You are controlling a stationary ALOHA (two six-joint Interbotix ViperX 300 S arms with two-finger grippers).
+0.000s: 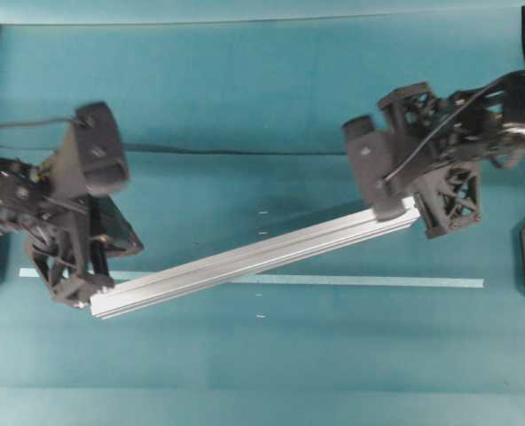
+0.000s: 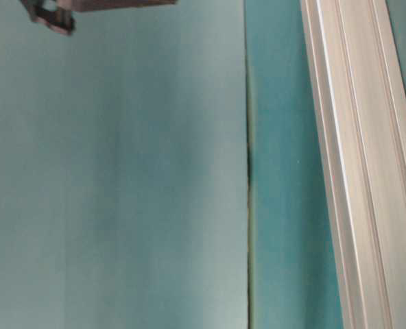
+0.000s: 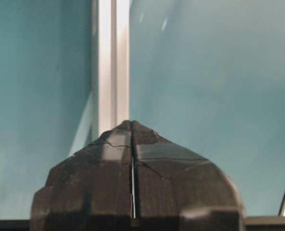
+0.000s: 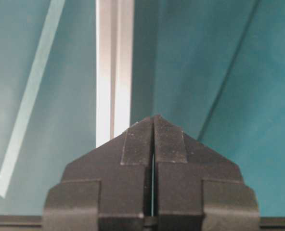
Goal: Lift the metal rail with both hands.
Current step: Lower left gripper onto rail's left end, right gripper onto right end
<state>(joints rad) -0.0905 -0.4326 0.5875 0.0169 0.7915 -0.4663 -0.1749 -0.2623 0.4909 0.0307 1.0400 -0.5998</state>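
Observation:
Next, I open my right gripper and lower it over the metal rail, slightly in from the rail's end (image 1: 367,225) (image 4: 114,86) that is nearest that gripper.
The metal rail (image 1: 254,257) is a long silver grooved bar slanting from lower left to upper right, with its shadow on the table below it. My left gripper (image 1: 90,297) is shut at its left end and my right gripper (image 1: 403,211) is shut at its right end. In the left wrist view the jaws of my left gripper (image 3: 132,125) are pressed together, and the rail (image 3: 111,67) runs away from just left of the tips. The right wrist view shows the same for my right gripper (image 4: 153,118) and the rail (image 4: 113,67). The contact points are hidden under the fingers. The rail (image 2: 367,171) fills the right of the table-level view.
A thin pale tape strip (image 1: 378,281) lies flat across the teal table under the rail and also shows in the right wrist view (image 4: 29,101). A dark seam (image 1: 200,149) runs across the cloth behind. Black arm bases stand at both side edges.

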